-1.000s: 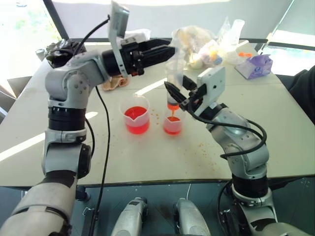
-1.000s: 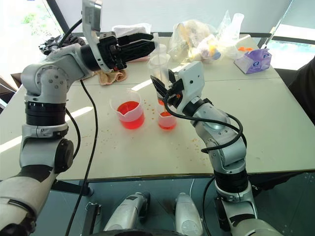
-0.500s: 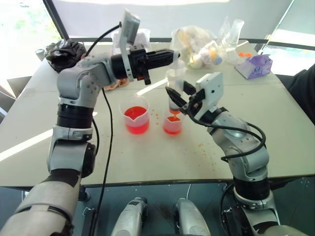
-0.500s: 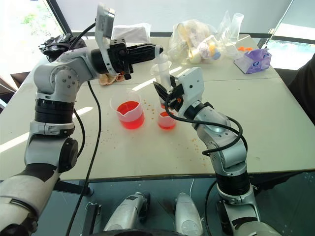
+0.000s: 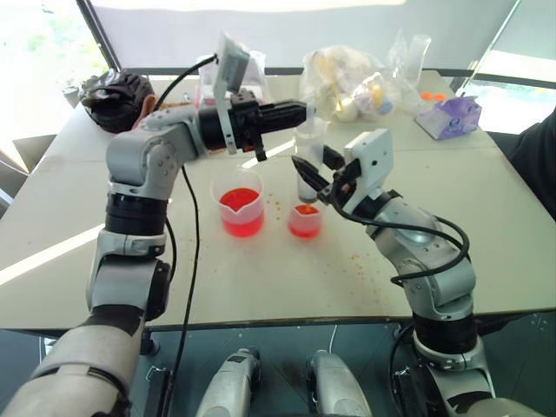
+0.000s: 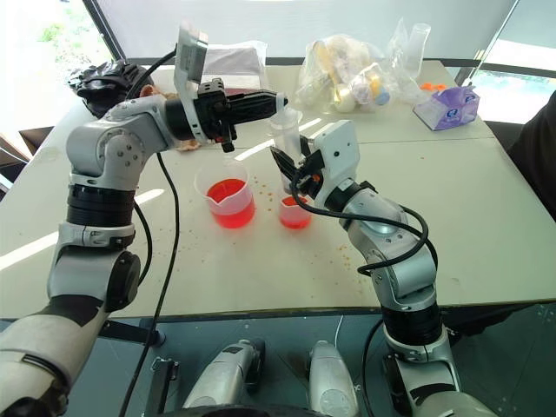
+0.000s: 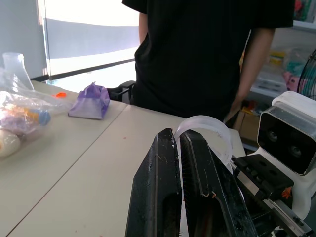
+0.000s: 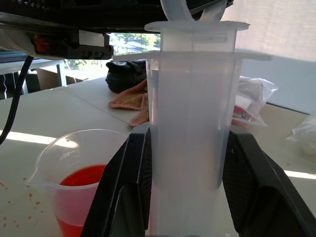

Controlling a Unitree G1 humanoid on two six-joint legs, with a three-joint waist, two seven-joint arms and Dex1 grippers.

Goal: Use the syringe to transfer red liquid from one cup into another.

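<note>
My right gripper is to release the syringe on the table (image 5: 351,203) next to the small cup, away from the beaker with the spout.
My right gripper (image 5: 314,170) is shut on the barrel of the syringe (image 5: 308,146), holding it upright. The clear barrel (image 8: 187,138) looks empty, with the white plunger pushed right in. The syringe's orange tip points down into the small narrow cup (image 5: 304,222), which holds a shallow layer of red liquid. My left gripper (image 5: 303,109) reaches in level from the left. It is shut on the plunger's ring (image 7: 210,129) at the top. The wider spouted beaker (image 5: 240,201) with red liquid (image 5: 241,214) stands just left of the small cup.
Red droplets speckle the table (image 5: 261,278) around the cups. At the back lie a clear bag of items (image 5: 347,76), a purple pack (image 5: 448,116), an orange cloth (image 6: 184,142) and a black bundle (image 5: 113,89). A person in black (image 7: 207,54) stands at the table's right side.
My left gripper has stayed shut on the plunger's top and has sunk a little, pushing it down into the syringe. The right gripper and the syringe have stayed put.
</note>
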